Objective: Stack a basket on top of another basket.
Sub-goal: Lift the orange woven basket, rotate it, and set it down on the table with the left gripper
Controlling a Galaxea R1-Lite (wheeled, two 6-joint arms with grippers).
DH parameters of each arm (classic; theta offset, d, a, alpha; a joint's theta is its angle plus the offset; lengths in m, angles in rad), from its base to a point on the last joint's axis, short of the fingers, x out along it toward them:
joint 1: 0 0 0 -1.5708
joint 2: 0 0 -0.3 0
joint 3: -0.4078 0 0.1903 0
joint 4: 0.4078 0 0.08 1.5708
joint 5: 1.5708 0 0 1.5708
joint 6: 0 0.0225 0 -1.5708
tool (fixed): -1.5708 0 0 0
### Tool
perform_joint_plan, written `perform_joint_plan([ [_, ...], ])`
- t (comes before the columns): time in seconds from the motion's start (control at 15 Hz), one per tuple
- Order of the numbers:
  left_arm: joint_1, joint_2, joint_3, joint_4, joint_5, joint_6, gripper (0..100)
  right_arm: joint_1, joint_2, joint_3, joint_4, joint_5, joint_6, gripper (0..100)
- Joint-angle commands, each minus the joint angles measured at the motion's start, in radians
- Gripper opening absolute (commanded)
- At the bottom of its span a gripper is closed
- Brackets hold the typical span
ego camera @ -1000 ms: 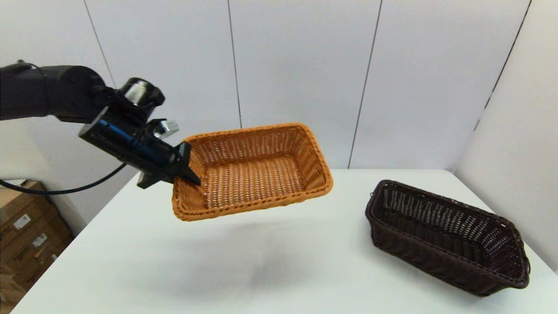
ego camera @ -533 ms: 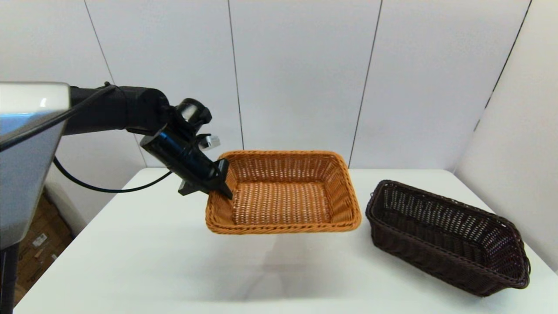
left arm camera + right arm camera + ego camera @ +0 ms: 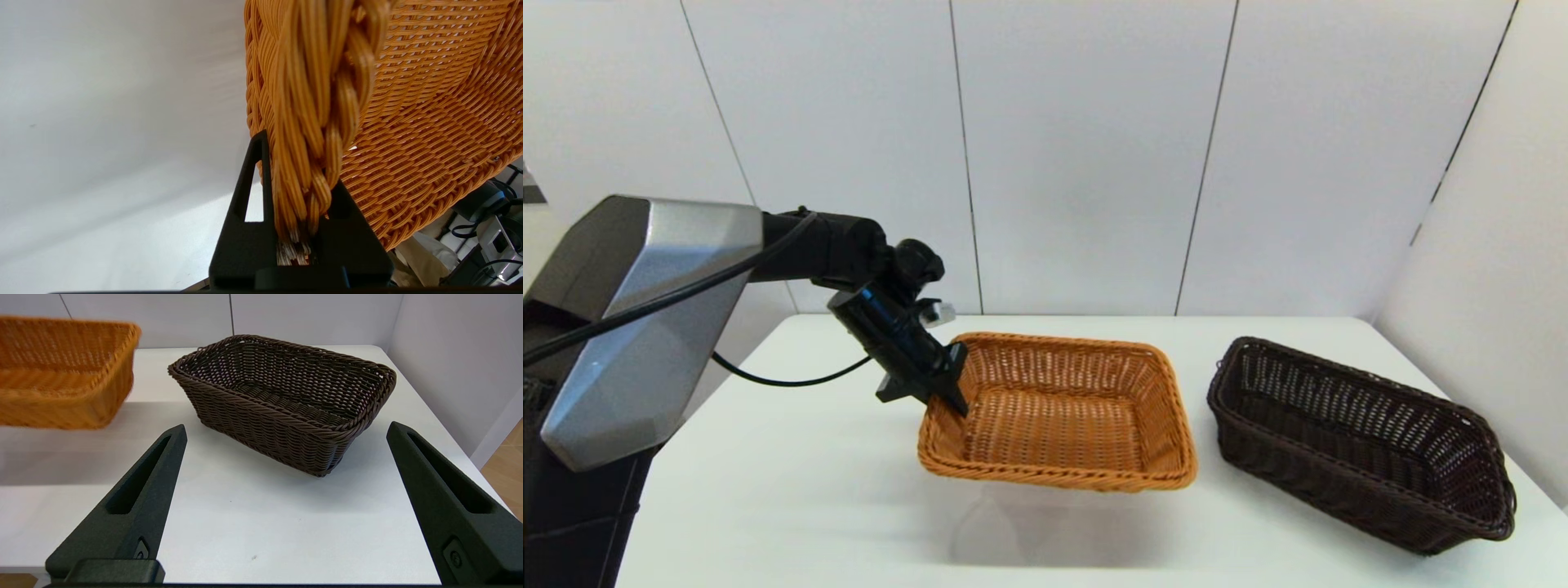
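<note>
My left gripper needs to put the orange-tan basket down on the white table (image 3: 1073, 427) beside the dark brown basket.
My left gripper (image 3: 952, 400) is shut on the left short rim of the orange-tan basket (image 3: 1062, 412). It holds the basket slightly tilted, just off the table, over its own shadow. The left wrist view shows the braided rim (image 3: 322, 81) pinched between the two black fingers of the left gripper (image 3: 300, 171). The dark brown basket (image 3: 1356, 441) rests on the table to the right, a small gap away. In the right wrist view my right gripper (image 3: 286, 428) is open and empty, low at the table's near edge, facing the dark brown basket (image 3: 286, 396), with the orange-tan basket (image 3: 61, 375) off to one side.
The white table (image 3: 809, 490) is bounded by white wall panels at the back and right. The dark brown basket sits close to the table's right edge. The left arm's large silver housing (image 3: 645, 327) fills the left foreground.
The left arm has carried the orange-tan basket rightward and downward, from high at the left to low beside the dark brown basket. The dark brown basket has not moved.
</note>
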State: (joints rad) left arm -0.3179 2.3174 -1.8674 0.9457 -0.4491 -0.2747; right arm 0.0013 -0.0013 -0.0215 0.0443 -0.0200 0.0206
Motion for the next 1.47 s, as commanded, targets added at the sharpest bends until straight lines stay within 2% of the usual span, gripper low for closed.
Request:
perform_joint_plan([
  [0.07,-0.004,0.057,-0.009,-0.002,-0.003,-0.020,0,0.000,0.001,0.000,0.000,0.000,-0.001,100],
  [0.6,-0.012,0.085,-0.041,-0.015,-0.006,-0.090,0,0.000,0.001,0.000,0.000,0.000,-0.001,100],
  [1.47,-0.020,0.108,-0.059,-0.019,-0.010,-0.084,0,0.000,0.001,0.000,0.000,0.000,0.001,100],
])
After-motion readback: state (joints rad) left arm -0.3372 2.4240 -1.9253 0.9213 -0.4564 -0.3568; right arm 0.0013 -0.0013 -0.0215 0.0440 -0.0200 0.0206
